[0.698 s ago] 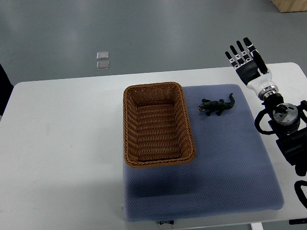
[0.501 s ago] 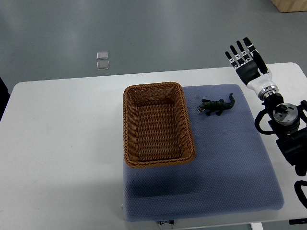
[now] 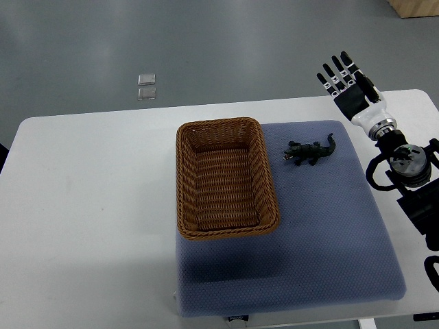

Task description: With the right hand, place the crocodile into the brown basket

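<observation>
The robot's right gripper needs to next go to the toy crocodile on the blue mat and close on the middle of its body (image 3: 313, 150).
A small dark green toy crocodile (image 3: 311, 151) lies on the blue mat (image 3: 322, 226), just right of the brown wicker basket (image 3: 226, 178), head toward the basket. The basket holds nothing. My right hand (image 3: 348, 83) hovers over the table's far right, beyond and to the right of the crocodile, fingers spread straight and holding nothing. Its arm (image 3: 405, 171) runs down the right edge. The left arm does not show.
The white table (image 3: 89, 205) carries the mat and basket. Two small clear squares (image 3: 147, 86) lie on the grey floor beyond the table. A dark shape (image 3: 3, 147) shows at the left edge.
My right hand has shifted slightly up and to the left, away from me. The crocodile and basket have not moved.
</observation>
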Motion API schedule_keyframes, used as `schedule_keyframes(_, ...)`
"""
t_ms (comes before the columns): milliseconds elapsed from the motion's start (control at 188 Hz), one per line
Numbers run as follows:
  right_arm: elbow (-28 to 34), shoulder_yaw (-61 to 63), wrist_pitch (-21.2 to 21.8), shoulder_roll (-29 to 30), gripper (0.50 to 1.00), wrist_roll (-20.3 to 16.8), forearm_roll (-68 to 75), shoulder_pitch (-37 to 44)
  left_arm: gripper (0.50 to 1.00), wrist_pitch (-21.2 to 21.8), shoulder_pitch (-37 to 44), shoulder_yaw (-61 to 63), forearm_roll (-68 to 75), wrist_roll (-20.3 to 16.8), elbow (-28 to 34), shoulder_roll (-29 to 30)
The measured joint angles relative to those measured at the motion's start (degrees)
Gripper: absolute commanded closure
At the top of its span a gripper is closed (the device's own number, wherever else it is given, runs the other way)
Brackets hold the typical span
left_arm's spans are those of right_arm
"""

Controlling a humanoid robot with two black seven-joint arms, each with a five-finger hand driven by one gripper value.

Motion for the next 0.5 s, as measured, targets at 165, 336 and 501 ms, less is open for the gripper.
schedule_keyframes(165,1.7,-7.0,3.3,-3.9,0.570,-1.4,-10.6,3.7,0.500,0.0,0.0,0.0,0.0,0.0,0.1,0.0)
schedule_keyframes(336,5.8,-19.3,6.3,-9.6,0.570,-2.4,-31.1,9.8,0.500,0.0,0.0,0.0,0.0,0.0,0.1,0.0)
schedule_keyframes(501,10.2,-30.5,7.3,-13.5,0.570,-2.5,-59.1,17.8,0.500,0.0,0.0,0.1,0.0,0.0,0.0,0.0)
